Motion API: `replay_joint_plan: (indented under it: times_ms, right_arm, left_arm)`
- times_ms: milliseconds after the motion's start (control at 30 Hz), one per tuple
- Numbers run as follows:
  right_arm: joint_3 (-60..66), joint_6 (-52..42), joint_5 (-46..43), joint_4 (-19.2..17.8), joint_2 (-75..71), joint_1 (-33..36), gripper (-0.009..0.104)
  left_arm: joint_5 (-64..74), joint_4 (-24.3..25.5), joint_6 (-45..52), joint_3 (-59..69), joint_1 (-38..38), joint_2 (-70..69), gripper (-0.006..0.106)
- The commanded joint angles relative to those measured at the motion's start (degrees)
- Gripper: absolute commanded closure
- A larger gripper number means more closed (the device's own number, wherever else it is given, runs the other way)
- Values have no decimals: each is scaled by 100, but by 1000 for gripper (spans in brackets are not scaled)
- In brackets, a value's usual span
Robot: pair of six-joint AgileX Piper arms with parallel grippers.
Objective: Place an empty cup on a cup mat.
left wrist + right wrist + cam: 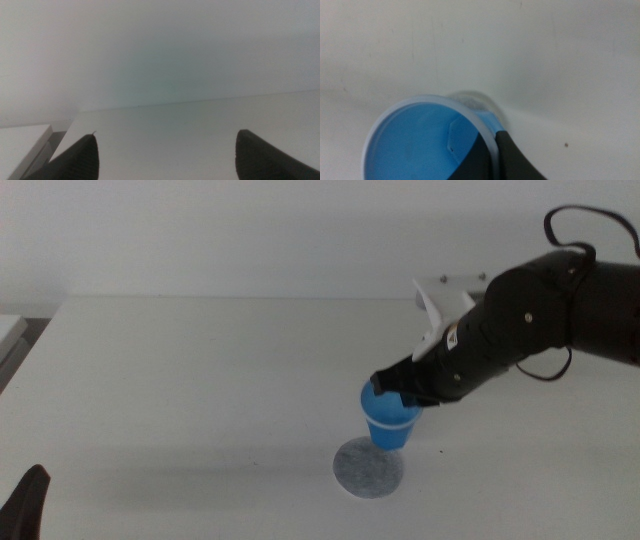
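Note:
I need to set the blue cup on the middle of the speckled grey cup mat (366, 468) with my right gripper.
The blue cup (390, 420) is upright and empty, and its base is over the far edge of the speckled grey cup mat (369, 468). I cannot tell whether it touches the mat. My right gripper (397, 387) comes in from the right and is shut on the cup's rim. In the right wrist view one jaw is inside the cup (420, 145) and the other outside, gripper (492, 132). A sliver of the mat (476, 101) shows just past the cup. My left gripper (28, 500) waits at the bottom left, open and empty (165, 155).
A white bracket is mounted on the wrist of my right arm. The table's left edge (30, 340) runs beside a pale surface at the far left. Bare white table (200, 400) lies left of the mat.

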Motion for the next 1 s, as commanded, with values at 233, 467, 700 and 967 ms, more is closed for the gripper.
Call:
replay_joint_plan:
  times_ms: [233, 467, 700, 967]
  right_arm:
    - [498, -21, -529, 266, -43, 113, 98]
    - [682, -38, -1046, 423, -14, 113, 97]
    - [682, -54, -1043, 679, 333, 113, 97]
    - [682, -54, -1061, 799, 378, 113, 97]
  left_arm:
    - [-31, -2, -16, -2, -6, -21, 7]
    - [-31, -2, -16, -2, -6, -21, 7]
    - [-31, -2, -16, -2, -6, -21, 7]
    - [-31, -2, -16, -2, -6, -21, 7]
